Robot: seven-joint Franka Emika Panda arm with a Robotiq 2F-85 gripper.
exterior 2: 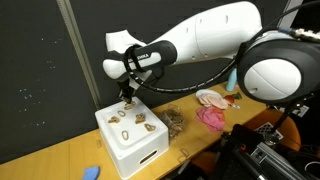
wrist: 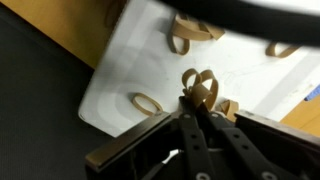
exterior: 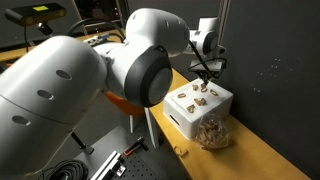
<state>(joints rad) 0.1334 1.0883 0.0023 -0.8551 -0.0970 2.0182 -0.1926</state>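
Observation:
Next, I release the looped tan rubber band on the heap of rubber bands (exterior: 212,130) beside the white box.
A white box (exterior: 200,112) (exterior 2: 135,145) stands on the wooden table, with several tan rubber bands (exterior 2: 130,122) lying on its top. My gripper (exterior: 203,78) (exterior 2: 128,95) hangs just over the box top. In the wrist view the gripper (wrist: 192,103) is shut, its two dark fingers pinched on a looped tan rubber band (wrist: 200,84) that stands up from the white surface (wrist: 235,75). Other bands lie flat nearby: one (wrist: 148,103) to the left and one (wrist: 188,35) farther up.
A heap of rubber bands (exterior: 212,132) (exterior 2: 174,120) lies beside the box. A pink cloth (exterior 2: 212,117) and a pale dish (exterior 2: 210,97) sit farther along the table. A small blue object (exterior 2: 92,172) lies near the table's front edge. A dark wall stands behind the box.

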